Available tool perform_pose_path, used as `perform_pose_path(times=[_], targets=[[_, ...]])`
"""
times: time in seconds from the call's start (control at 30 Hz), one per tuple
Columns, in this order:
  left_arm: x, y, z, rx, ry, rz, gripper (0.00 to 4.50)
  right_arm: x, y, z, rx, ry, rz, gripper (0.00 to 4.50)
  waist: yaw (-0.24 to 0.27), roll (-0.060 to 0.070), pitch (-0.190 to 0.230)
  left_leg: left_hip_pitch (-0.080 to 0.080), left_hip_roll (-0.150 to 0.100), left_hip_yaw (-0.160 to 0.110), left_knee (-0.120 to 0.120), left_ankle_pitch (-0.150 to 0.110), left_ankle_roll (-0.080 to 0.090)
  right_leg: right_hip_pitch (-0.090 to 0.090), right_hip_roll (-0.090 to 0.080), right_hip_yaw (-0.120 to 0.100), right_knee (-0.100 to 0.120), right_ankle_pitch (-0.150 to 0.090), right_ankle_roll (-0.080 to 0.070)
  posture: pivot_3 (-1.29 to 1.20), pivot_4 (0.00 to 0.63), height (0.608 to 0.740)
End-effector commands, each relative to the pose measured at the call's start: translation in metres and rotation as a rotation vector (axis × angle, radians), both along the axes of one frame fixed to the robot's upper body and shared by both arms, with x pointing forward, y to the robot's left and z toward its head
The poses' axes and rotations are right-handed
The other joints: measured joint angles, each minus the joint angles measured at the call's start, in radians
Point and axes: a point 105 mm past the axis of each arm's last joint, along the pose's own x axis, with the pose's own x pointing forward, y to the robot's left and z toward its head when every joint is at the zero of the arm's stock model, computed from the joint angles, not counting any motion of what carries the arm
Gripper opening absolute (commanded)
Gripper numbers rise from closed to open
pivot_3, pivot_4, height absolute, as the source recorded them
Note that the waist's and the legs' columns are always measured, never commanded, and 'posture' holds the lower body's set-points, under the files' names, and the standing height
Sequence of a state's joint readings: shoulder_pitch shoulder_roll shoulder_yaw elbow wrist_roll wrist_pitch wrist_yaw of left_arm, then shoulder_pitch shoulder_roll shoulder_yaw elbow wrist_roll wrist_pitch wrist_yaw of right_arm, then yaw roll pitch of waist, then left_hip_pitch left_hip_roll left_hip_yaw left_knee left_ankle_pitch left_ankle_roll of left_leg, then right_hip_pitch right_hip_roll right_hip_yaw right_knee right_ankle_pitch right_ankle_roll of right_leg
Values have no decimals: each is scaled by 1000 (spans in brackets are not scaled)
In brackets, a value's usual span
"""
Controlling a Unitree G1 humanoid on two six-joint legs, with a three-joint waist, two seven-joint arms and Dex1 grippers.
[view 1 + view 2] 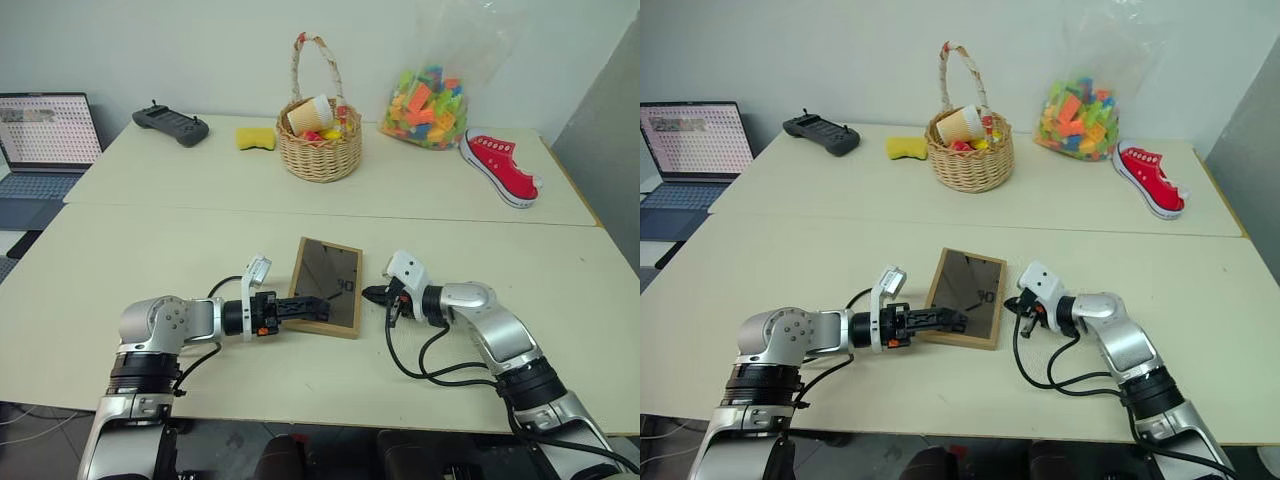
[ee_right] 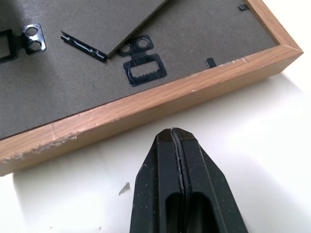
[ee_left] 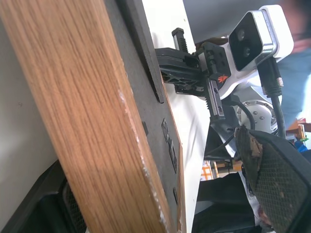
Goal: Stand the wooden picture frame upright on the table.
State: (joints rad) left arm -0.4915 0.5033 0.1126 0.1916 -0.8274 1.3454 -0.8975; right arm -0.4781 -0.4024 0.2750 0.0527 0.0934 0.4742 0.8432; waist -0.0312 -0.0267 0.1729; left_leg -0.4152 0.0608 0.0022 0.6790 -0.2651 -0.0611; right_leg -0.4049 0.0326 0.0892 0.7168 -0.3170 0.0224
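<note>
The picture frame's stand is folded on its dark back; next I will swing the stand's edge point(image 2: 137, 25) out with my right gripper after raising the picture frame with my left gripper.
The wooden picture frame point(image 1: 330, 280) lies on the table point(image 1: 150, 250) with its dark back up, and its fold-out stand point(image 2: 121, 24) and a metal clip point(image 2: 143, 68) show. My left gripper point(image 1: 310, 308) is open and straddles the frame's near left edge. One of its fingers point(image 3: 277, 179) stands clear of the back, and the wooden rim point(image 3: 87, 111) fills the gap between the fingers. My right gripper point(image 1: 372, 294) is shut, its tips point(image 2: 171, 133) a short way off the frame's right edge and not touching it.
On the far table stand a wicker basket point(image 1: 320, 140), a bag of coloured blocks point(image 1: 430, 105), a red shoe point(image 1: 500, 165), a yellow sponge point(image 1: 256, 138) and a black controller point(image 1: 170, 124). A laptop point(image 1: 48, 135) sits at the far left.
</note>
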Motion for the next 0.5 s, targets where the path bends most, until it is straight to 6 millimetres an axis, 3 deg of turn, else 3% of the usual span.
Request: perform_pose_path(times=[0.03, 0.27, 0.4, 0.5], targets=[[0, 2, 4, -6, -6, 4, 3748, 6, -11, 15, 10, -59, -29, 0, -1, 0, 0, 0, 0, 0, 0, 0, 0, 0, 0, 0, 0, 0, 0, 0, 150, 740], [2, 3, 11, -16, -10, 15, 2309, 19, -34, 46, 7, -122, -65, 0, -1, 0, 0, 0, 0, 0, 0, 0, 0, 0, 0, 0, 0, 0, 0, 0, 150, 740], [9, 4, 18, -1, -41, 42, 1548, 23, -33, 87, 64, -157, -34, 0, -2, 0, 0, 0, 0, 0, -1, 0, 0, -1, 1, 0, 0, 0, 0, 0, 150, 740], [14, 4, 37, -24, -110, 40, 1548, 19, -20, 115, 173, -118, 32, 0, -3, 0, 1, 0, 1, 0, -1, 0, 0, -1, 1, 0, 0, 0, 0, 0, 150, 740]])
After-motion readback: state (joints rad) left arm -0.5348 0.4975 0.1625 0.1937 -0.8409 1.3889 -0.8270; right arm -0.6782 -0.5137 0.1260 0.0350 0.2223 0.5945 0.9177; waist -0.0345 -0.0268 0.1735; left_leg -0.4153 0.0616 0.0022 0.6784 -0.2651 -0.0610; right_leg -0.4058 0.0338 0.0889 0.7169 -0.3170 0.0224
